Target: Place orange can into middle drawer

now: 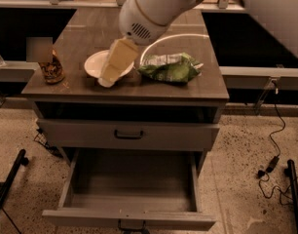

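I will next grip the upper part of the orange can (56,59), leaving its lower part below my fingers.
The orange can (52,70) stands upright at the front left corner of the cabinet top, its upper part hidden by a blurred patch. The middle drawer (132,182) is pulled open below, and its deep grey box holds nothing. My gripper (106,80) hangs from the white arm at the top and points down and left. It is over the front right part of the white bowl (96,64). It is to the right of the can and apart from it, and it holds nothing that I can see.
A green snack bag (171,67) lies right of the bowl. A white ring (188,35) lies on the cabinet top (76,42) behind the bag. A closed drawer front (127,134) with a black bar handle sits above the open drawer. Cables (274,155) lie on the floor at right.
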{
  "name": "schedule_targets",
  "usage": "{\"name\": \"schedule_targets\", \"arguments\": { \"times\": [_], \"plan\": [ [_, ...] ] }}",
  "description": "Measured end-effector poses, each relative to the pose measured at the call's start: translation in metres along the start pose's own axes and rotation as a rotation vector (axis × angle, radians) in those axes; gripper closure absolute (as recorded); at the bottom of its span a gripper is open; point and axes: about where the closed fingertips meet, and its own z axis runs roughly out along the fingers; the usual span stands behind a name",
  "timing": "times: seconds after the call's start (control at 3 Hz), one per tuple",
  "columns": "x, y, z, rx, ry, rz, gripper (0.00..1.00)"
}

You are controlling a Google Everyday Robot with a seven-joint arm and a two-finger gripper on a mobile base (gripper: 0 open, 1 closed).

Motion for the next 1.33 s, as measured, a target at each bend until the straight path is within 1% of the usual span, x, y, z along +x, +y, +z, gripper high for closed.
{"name": "schedule_targets", "arguments": {
  "times": [0.33,0.67,1.0,1.33],
  "plan": [
    [-0.036,-0.006,0.03,0.026,-0.148,0.025,0.0],
    [-0.035,-0.006,0.027,0.03,-0.14,0.026,0.0],
    [-0.047,-0.015,0.052,0.016,-0.147,-0.009,0.0],
    [-0.06,-0.029,0.103,-0.001,-0.184,-0.017,0.0]
  ]
}}
